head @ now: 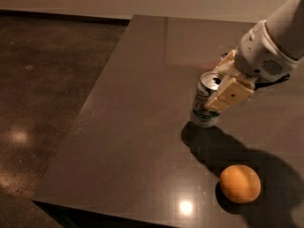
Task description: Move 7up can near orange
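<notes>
The 7up can, now tilted over the dark table, will go down from my gripper on the dark table (pixel 225 151) just behind the orange.
The 7up can (pixel 203 103) is a small silver-white can with green lettering and a silver top. It stands slightly tilted over the dark table, right of centre. My gripper (pixel 219 90) is shut on the 7up can, its cream fingers (pixel 228 95) clamped on the can's upper right side, the white arm reaching in from the upper right. The orange (pixel 240 183) is round and matte. It lies on the table near the front right, below and to the right of the can, about a can's height away from it.
The dark table (pixel 142 127) has its left edge running diagonally and its front edge near the bottom of the view. A brown polished floor (pixel 42 94) lies to the left. The arm hides the back right of the table.
</notes>
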Robot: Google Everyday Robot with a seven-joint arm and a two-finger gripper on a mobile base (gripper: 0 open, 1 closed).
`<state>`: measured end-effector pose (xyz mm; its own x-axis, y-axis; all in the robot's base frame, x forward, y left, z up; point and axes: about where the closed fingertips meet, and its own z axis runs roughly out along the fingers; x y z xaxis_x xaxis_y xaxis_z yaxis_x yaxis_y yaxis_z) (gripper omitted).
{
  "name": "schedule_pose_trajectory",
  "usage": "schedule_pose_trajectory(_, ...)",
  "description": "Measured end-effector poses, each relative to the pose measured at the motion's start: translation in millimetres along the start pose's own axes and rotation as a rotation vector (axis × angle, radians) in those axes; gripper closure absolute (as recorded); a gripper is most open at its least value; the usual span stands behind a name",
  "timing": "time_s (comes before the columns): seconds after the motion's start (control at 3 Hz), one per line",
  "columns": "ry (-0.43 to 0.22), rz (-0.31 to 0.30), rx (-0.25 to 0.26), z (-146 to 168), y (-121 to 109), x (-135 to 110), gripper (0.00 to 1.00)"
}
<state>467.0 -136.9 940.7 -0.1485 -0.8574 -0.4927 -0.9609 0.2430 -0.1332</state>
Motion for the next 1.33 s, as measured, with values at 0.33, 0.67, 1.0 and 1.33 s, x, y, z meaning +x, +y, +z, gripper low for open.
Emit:
schedule_pose_trajectory(0.33,0.008,0.008,-0.010,-5.8,18.8,18.5,1.00)
schedule_pose_trajectory(0.67,0.005,0.021,-0.015,-12.4,38.5,35.6,1.00)
schedule_pose_trajectory(1.0,0.001,0.031,-0.010,-16.5,47.3,46.7,1.00)
schedule_pose_trajectory(1.33,0.004,0.042,-0.005,-16.8,52.1,56.3,0.83)
